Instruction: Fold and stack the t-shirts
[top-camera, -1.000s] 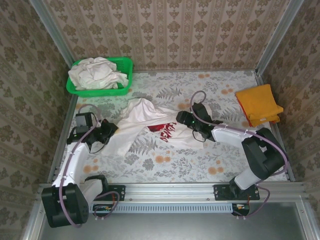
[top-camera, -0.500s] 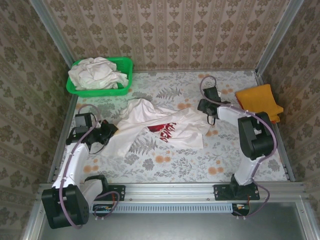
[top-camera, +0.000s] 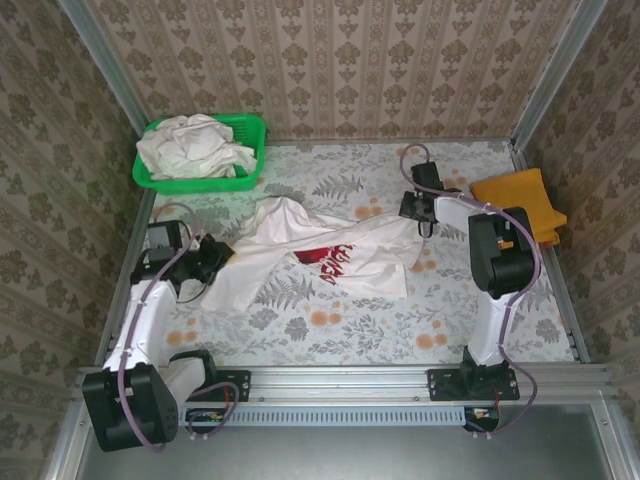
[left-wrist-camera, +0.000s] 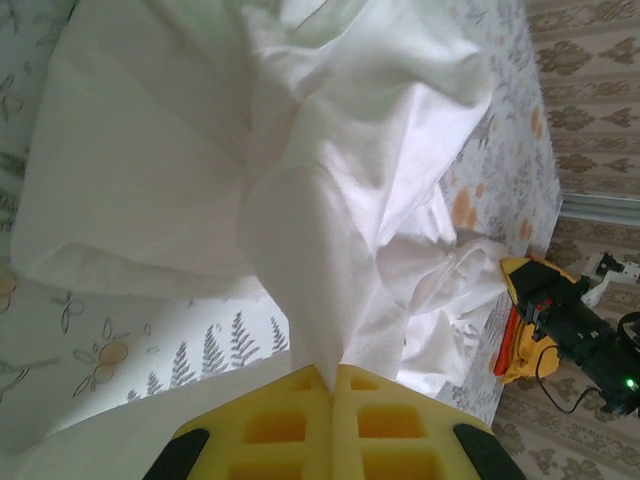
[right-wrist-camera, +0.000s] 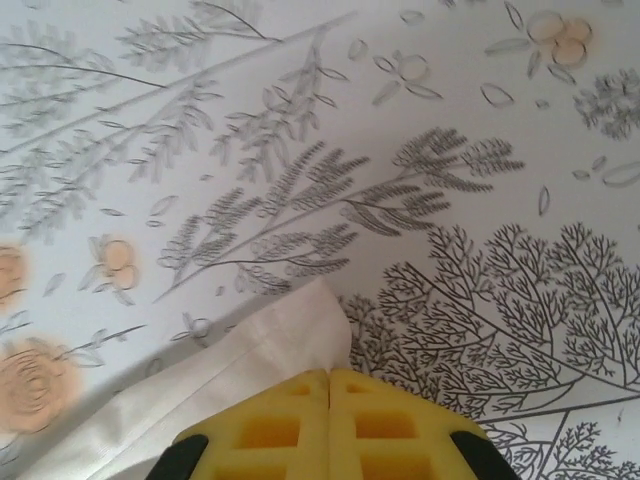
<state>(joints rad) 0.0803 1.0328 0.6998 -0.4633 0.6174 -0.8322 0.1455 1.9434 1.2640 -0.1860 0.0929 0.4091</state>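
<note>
Next, my right gripper lets go of the t-shirt's corner in the air above the flowered tabletop (top-camera: 414, 294), behind the orange flowers near the front rail.
An off-white t-shirt (top-camera: 300, 262) with a red-and-white print (top-camera: 328, 257) lies rumpled across the middle of the table. My left gripper (top-camera: 220, 254) is shut on its left edge; in the left wrist view the yellow fingertips (left-wrist-camera: 332, 374) pinch a fold of the white cloth (left-wrist-camera: 300, 200). My right gripper (top-camera: 414, 214) is shut on the shirt's far right corner; the right wrist view shows a hemmed corner (right-wrist-camera: 270, 350) caught between the closed pads (right-wrist-camera: 330, 374). A folded orange t-shirt (top-camera: 518, 206) lies at the right. More off-white t-shirts (top-camera: 195, 147) are heaped in the basket.
The green plastic basket (top-camera: 252, 128) stands at the back left corner. Patterned walls and metal rails (top-camera: 126, 262) close in the table on three sides. Flowered tabletop (top-camera: 340, 325) lies bare in front of the shirt.
My right gripper moved from over the shirt's right part to its back right corner and shut on it. The left gripper kept its hold and barely moved.
</note>
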